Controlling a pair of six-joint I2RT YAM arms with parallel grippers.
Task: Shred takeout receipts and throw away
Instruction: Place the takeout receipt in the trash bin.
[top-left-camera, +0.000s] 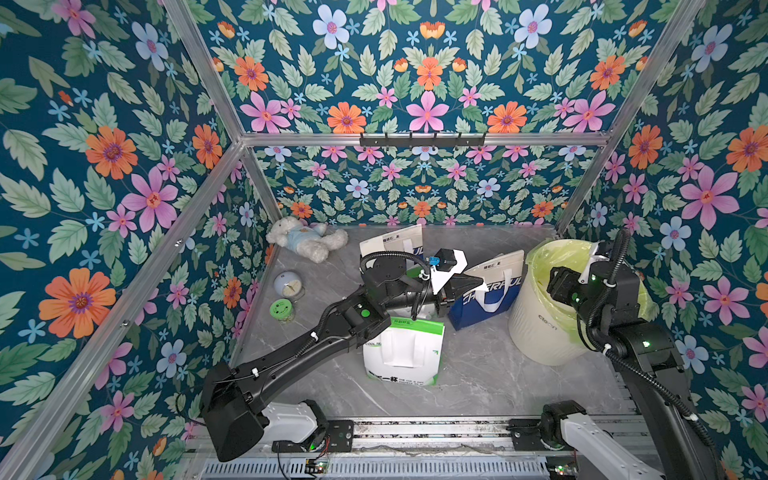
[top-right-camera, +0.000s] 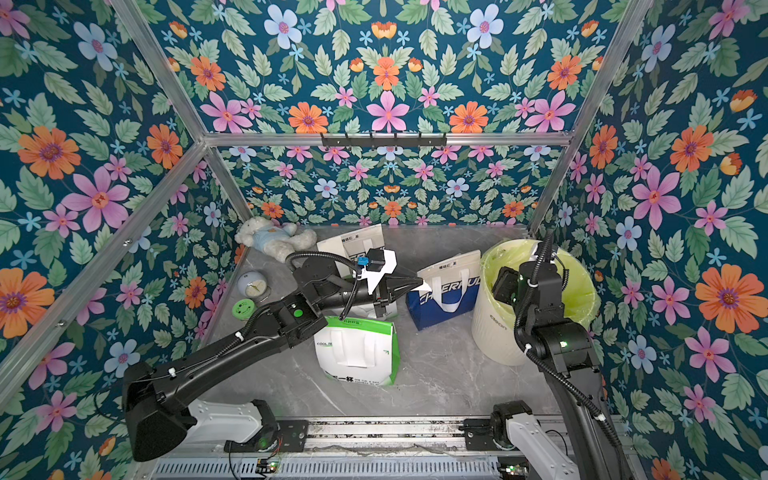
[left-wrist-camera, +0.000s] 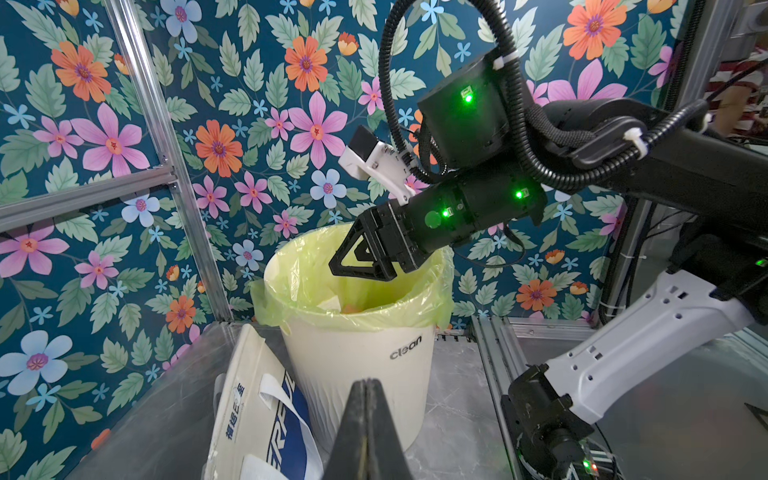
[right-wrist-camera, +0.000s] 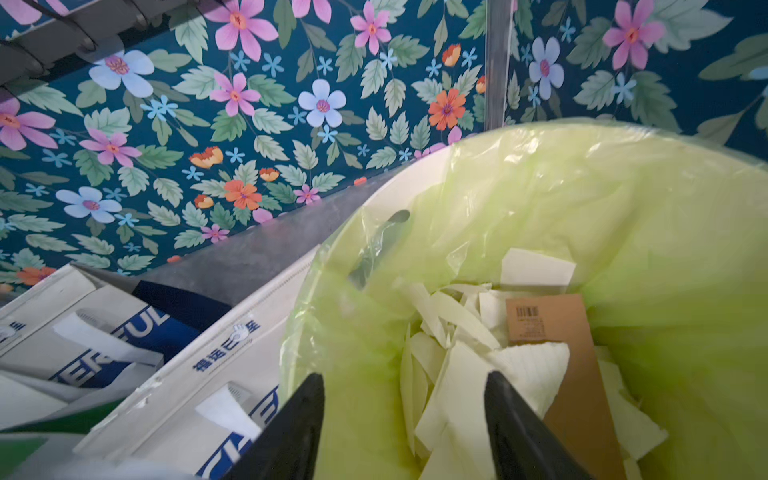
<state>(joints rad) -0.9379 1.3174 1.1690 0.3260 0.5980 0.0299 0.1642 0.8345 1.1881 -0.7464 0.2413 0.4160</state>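
Note:
Next, I close my right gripper at the loose end (top-left-camera: 485, 281) of the white receipt scrap in my left gripper.
My left gripper (top-left-camera: 476, 286) hangs above the blue-and-white bag (top-left-camera: 484, 301), shut on a small white receipt scrap (top-left-camera: 483, 287) that sticks out at its tip in both top views. In the left wrist view its jaws (left-wrist-camera: 365, 388) are pressed together. My right gripper (right-wrist-camera: 405, 415) is open over the cream bin (top-left-camera: 540, 332), which has a yellow-green liner, and nothing is between its fingers. It also shows in the left wrist view (left-wrist-camera: 357, 262), above the bin's rim. Torn receipt pieces (right-wrist-camera: 449, 332) lie inside the bin beside a brown card (right-wrist-camera: 557, 332).
A white-and-green bag (top-left-camera: 405, 351) stands at the front centre under the left arm. Another white bag (top-left-camera: 395, 243) stands behind it. A teddy bear (top-left-camera: 305, 241), a round clock (top-left-camera: 289, 284) and a green-lidded jar (top-left-camera: 281, 309) sit at the back left. Flowered walls enclose three sides.

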